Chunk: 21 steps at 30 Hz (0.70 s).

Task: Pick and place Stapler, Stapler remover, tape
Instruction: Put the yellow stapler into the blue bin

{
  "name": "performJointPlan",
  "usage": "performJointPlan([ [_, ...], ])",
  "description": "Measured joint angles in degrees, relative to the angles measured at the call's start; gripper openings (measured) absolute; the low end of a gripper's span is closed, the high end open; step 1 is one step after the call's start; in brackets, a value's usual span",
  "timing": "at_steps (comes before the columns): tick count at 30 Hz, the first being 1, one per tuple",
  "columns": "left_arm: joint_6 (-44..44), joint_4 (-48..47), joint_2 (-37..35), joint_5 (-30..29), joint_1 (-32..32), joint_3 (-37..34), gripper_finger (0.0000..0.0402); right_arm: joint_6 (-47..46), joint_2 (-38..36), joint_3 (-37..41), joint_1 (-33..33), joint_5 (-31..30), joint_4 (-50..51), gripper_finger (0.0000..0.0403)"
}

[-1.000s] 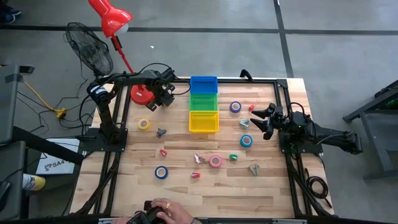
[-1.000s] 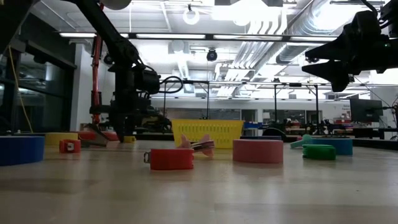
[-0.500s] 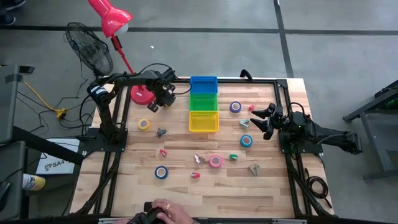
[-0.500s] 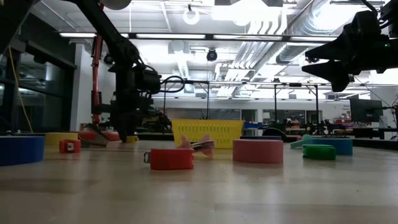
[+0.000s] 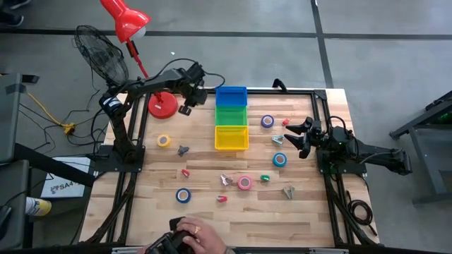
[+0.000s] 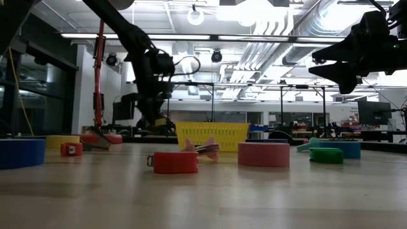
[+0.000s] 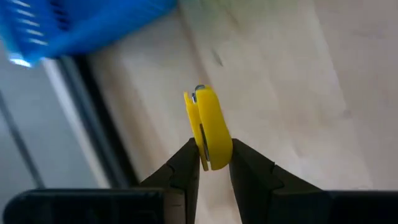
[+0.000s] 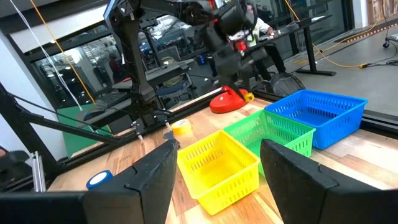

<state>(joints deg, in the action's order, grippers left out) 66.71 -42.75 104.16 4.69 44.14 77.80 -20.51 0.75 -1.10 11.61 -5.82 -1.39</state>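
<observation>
I need to release the yellow stapler from my left gripper inside the blue basket [image 5: 224, 100] [image 7: 93, 14], toward the side closest to the red lamp base.
My left gripper [image 5: 186, 107] hangs over the table's far left part, just left of the blue basket [image 5: 231, 94], shut on a small yellow stapler [image 7: 208, 130]. The stapler also shows as a yellow spot [image 8: 247, 95] in the right wrist view. My right gripper [image 5: 296, 135] waits open above the table's right side. Tape rolls lie flat on the wood: yellow [image 5: 163, 140], blue [image 5: 183, 195], pink [image 5: 244, 183]. A grey staple remover [image 5: 183, 149] lies near the yellow roll. My left gripper pinches the yellow stapler's two flat sides [image 7: 214, 155] between its two fingertips [image 7: 186, 165]. The fingers point steeply down. The stapler stands on edge, its metal-tipped end [image 7: 199, 90] sticking out past the fingertips, lifted clear of the wood.
Blue, green [image 5: 231, 114] and yellow [image 5: 231, 137] baskets stand in a row at the far middle. A red lamp base [image 5: 162, 106] sits by my left gripper. More tape rolls, removers and small staplers are scattered mid-table. A person's hand [image 5: 187, 236] is at the near edge.
My left gripper has risen and gone toward the far edge and the blue basket, rolling at the wrist. The yellow stapler has come up off the table with it.
</observation>
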Motion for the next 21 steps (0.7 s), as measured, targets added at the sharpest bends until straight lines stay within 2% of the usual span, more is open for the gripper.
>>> performJointPlan([
  [7, -2.27, 2.87, 0.06, -1.01, -1.19, 3.30, 0.0075, 0.00, 0.00, 0.02, 0.00, 0.00, 0.00, 0.0222],
  [11, -4.32, 2.81, 2.65, -1.29, -2.27, 6.77, 0.0075, 0.00, 0.00, 0.02, -0.02, 0.02, 0.00, 0.0222],
  [21, -18.11, -4.27, 14.34, -2.34, -3.78, 24.71, 0.0075, 0.00, -0.02, 0.02, -0.01, 0.00, 0.00, 0.0222],
])
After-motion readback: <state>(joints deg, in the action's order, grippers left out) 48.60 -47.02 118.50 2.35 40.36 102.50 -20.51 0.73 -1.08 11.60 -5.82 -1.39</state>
